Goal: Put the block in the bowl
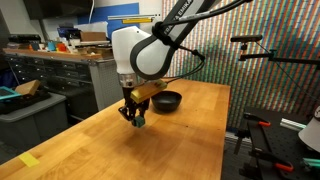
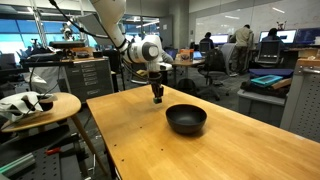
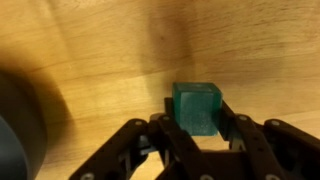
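Next, my gripper lets go of the green block near the middle of the black bowl's bottom (image 1: pixel 167 101).
The block (image 3: pixel 197 106) is a small green cube and sits between my gripper's (image 3: pixel 196 128) two black fingers in the wrist view, with the pads against its sides. In an exterior view the gripper (image 1: pixel 135 118) hangs just above the wooden table with the green block (image 1: pixel 140 122) at its tips. The black bowl (image 1: pixel 167 101) stands on the table a short way beyond the gripper. It also shows in the other exterior view (image 2: pixel 186 119), nearer the camera than the gripper (image 2: pixel 157 98). The bowl's dark rim (image 3: pixel 14 130) shows at the wrist view's left edge.
The wooden table (image 1: pixel 190 140) has a yellow tape patch (image 1: pixel 30 160) near one corner. Cabinets and benches (image 1: pixel 60 70) stand behind it. A small round side table (image 2: pixel 40 108) with objects stands beside the table edge.
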Controlling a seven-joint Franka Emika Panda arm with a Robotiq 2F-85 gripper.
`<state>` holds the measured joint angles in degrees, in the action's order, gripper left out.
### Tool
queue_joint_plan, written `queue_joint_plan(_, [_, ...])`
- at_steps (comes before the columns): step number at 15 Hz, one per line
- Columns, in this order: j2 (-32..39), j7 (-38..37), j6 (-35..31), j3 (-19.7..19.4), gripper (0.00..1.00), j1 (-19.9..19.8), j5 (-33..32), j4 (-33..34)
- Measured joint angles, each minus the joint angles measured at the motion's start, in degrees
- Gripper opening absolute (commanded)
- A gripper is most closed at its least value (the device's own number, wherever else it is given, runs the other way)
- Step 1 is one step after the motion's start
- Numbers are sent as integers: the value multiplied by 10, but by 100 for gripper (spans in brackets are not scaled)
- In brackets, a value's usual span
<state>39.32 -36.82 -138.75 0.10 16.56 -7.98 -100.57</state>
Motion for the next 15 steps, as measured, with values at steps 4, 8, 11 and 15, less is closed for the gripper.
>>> queue_joint_plan(4, [-50,-1,-18,-23,17,-3,0,-56])
queue_joint_plan(8, [-106,-2,-38,-45,17,-8,0,-121])
queue_joint_plan(11, [-145,-16,-59,-65,17,-11,-2,-169])
queue_joint_plan(15, [-190,-41,-86,-87,17,-23,-6,-227])
